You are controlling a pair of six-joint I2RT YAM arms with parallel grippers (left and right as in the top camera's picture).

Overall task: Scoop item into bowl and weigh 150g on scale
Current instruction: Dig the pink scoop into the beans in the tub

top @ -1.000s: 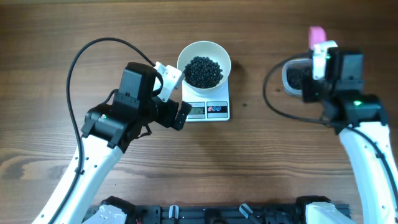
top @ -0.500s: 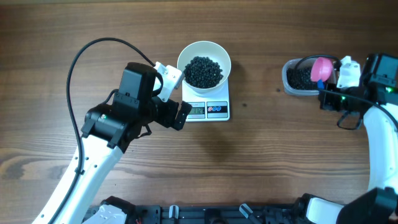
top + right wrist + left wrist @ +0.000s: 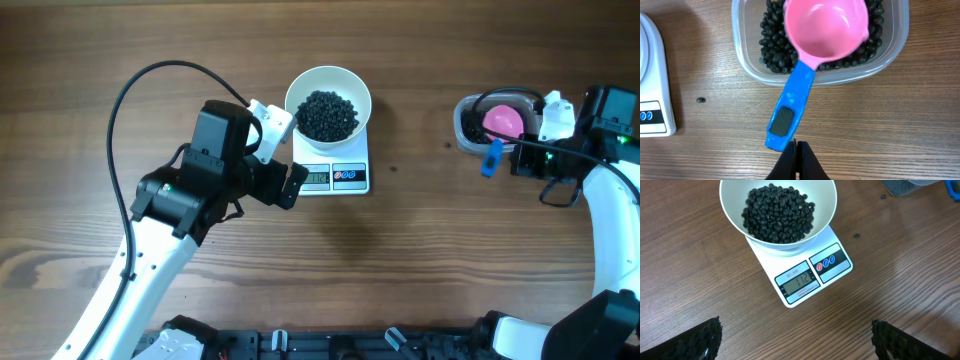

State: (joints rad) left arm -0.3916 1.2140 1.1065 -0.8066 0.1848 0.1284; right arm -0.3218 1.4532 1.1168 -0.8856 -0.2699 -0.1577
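Observation:
My right fingers are shut beside the scoop's blue handle end, so I will open them, tip lower and close around the handle [image 3: 782, 121].
The white bowl [image 3: 300, 85] [image 3: 728, 205] stands on the white scale [image 3: 350, 177] [image 3: 840, 262], heaped with black beans [image 3: 328, 113] [image 3: 779, 212]. The display reads 112. My left gripper [image 3: 285, 155] [image 3: 797, 342] hangs wide open just left of the scale, nothing between its fingers. At the right, a pink scoop [image 3: 503, 121] [image 3: 827, 25] lies in a clear tub [image 3: 463, 125] [image 3: 745, 60] of beans [image 3: 772, 50]. Its blue handle [image 3: 490, 158] [image 3: 790, 110] sticks out over the rim. My right gripper [image 3: 512, 157] [image 3: 798, 145] is shut, empty, its tips right beside the handle's end.
Two stray beans [image 3: 700, 100] [image 3: 857, 235] lie on the wooden table between the scale and the tub. The left arm's black cable [image 3: 120, 110] loops over the table's left side.
The right arm has swung out to the right. The pink scoop has gone from above the tub to lying in it, its blue handle now showing. The left arm has not moved.

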